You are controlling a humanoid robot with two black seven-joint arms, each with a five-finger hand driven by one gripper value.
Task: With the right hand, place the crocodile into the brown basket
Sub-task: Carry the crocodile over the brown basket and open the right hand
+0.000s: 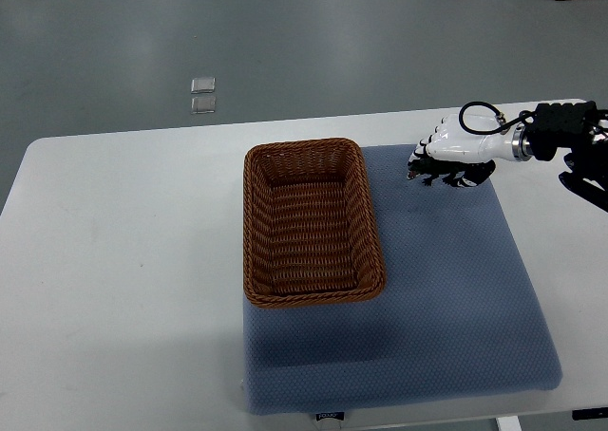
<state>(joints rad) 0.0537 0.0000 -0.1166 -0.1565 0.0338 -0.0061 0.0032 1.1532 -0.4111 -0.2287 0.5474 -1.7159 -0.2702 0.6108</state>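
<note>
The robot's right gripper needs to release the crocodile into the middle of the brown basket (pixel 321 176).
A dark crocodile toy (pixel 454 177) lies at the far right corner of the blue mat (pixel 446 298), mostly covered from above. My right hand (pixel 439 156), white with dark fingertips, comes in from the right edge and sits right on top of it, with the fingers curled down around its body. The toy's legs and lower edge show under the palm, with a bit of its red mouth at the left end. The brown wicker basket (pixel 255 232) stands empty to the left of the hand, about a hand's width away, partly on the mat.
The white table (pixel 123 260) extends to the left of the basket. Two small clear squares (pixel 202 95) lie on the grey floor beyond the table's far edge. A black cable loops over the right wrist (pixel 484 118).
</note>
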